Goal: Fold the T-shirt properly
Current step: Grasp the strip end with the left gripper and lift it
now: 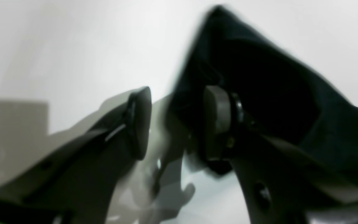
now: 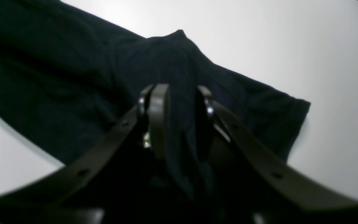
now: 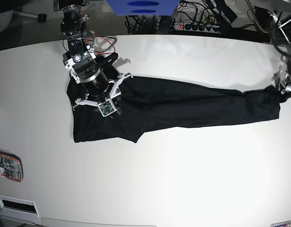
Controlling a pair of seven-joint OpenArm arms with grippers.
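Note:
The left gripper's fingers barely have the T-shirt's end inside them, so the robot should move them farther over the cloth, close them on more of that end (image 3: 267, 101) and fold it toward the middle of the T-shirt.
The black T-shirt (image 3: 183, 106) lies stretched in a long band across the white table (image 3: 183, 179), from back left to the right edge. My right gripper (image 2: 180, 118) is over its left end and is shut on a bunched fold of the fabric (image 2: 179, 77); it also shows in the base view (image 3: 100, 92). My left gripper (image 1: 179, 121) is at the shirt's right end, also seen in the base view (image 3: 282, 92). Its jaws stand apart, and a raised peak of the shirt (image 1: 259, 77) lies against and behind the right finger (image 1: 218, 118). This view is blurred.
A power strip (image 3: 197, 26) and cables lie at the table's back edge. A blue object (image 3: 143, 7) hangs at the top centre. A small device (image 3: 7, 165) lies at the left edge. The table's front edge runs along the bottom.

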